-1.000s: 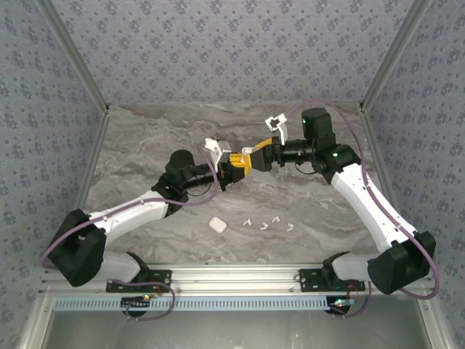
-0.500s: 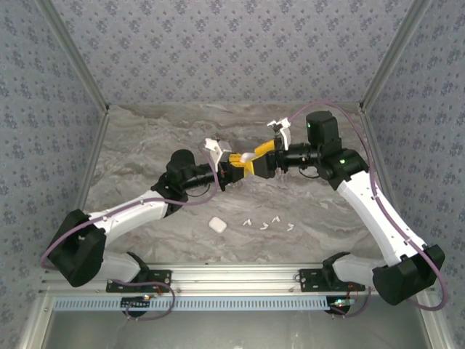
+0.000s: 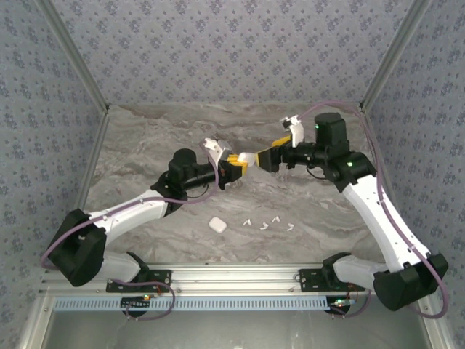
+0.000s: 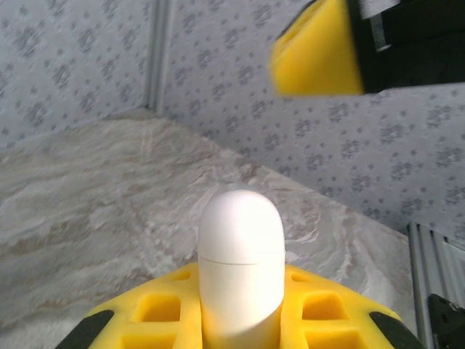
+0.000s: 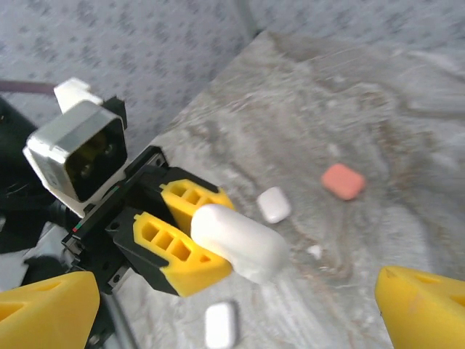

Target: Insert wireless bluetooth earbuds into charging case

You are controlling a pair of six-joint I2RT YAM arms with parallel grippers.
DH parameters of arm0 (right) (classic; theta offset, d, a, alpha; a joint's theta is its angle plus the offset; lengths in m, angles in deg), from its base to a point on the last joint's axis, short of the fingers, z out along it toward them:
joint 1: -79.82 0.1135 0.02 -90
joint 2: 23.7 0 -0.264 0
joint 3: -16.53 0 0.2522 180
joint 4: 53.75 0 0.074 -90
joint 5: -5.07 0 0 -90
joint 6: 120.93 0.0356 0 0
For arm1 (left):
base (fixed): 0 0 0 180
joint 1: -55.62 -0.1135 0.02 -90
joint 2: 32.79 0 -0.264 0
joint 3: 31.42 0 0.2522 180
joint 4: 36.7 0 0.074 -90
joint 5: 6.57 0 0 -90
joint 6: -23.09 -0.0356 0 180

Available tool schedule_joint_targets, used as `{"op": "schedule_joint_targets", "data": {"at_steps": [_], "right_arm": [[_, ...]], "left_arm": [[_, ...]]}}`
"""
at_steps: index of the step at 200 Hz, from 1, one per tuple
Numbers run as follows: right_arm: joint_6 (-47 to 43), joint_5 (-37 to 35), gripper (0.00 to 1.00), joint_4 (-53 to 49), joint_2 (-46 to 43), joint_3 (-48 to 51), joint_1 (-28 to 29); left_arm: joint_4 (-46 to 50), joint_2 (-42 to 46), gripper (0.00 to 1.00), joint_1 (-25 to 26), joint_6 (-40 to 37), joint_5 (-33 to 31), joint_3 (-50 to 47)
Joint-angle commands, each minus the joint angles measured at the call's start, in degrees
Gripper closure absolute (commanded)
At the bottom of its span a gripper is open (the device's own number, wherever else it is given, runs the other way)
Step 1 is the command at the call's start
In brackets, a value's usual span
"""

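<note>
Next, I release the closed white charging case, now held above the table's middle, with my left gripper on the marble midway (image 3: 248,161) between the earbuds and the back wall.
My left gripper (image 3: 236,167) hangs above the middle of the table, shut on a closed white charging case (image 3: 248,158) whose rounded end sticks out past its yellow fingers. The left wrist view shows that case (image 4: 241,262) upright between the fingers (image 4: 156,313), its lid seam shut. My right gripper (image 3: 270,155) faces it from the right, open, with a small gap to the case. In the right wrist view the held case (image 5: 240,242) lies ahead of the wide-apart right fingertips (image 5: 43,313). Several tiny white earbuds (image 3: 263,225) lie on the table nearer the front.
A white case (image 3: 216,224) lies left of the earbuds. The right wrist view shows more on the marble below: a white case (image 5: 274,204), a coral case (image 5: 342,181), another white case (image 5: 220,325) and a small white piece (image 5: 314,251). Patterned walls enclose the table.
My right gripper has drawn back to the right, away from the held case, and its fingers have spread wider. The left gripper has kept its grip, shifting slightly.
</note>
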State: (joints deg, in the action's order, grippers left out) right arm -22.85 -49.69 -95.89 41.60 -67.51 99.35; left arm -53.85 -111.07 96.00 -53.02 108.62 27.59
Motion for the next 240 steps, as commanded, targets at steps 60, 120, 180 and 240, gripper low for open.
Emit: {"op": "schedule_joint_targets", "data": {"at_steps": [60,120,180,240], "right_arm": [[13.81,-7.53,0.0,11.99,-8.31,12.86,-8.94],[12.99,-11.46,0.0,8.98,-9.92,13.97,-9.38],[13.06,-13.18,0.0,8.31,-10.71,14.56,-9.41],[13.1,-12.23,0.0,8.05,-10.58,14.98,-9.65]], "left_arm": [[14.0,-18.96,0.96,-5.73,12.56,-6.09,13.37],[20.15,-34.57,0.93,-6.5,17.77,-4.41,26.26],[21.36,-41.82,0.85,-6.79,20.52,-4.75,31.86],[20.98,-43.89,0.65,-7.89,21.84,-3.57,32.34]]}}
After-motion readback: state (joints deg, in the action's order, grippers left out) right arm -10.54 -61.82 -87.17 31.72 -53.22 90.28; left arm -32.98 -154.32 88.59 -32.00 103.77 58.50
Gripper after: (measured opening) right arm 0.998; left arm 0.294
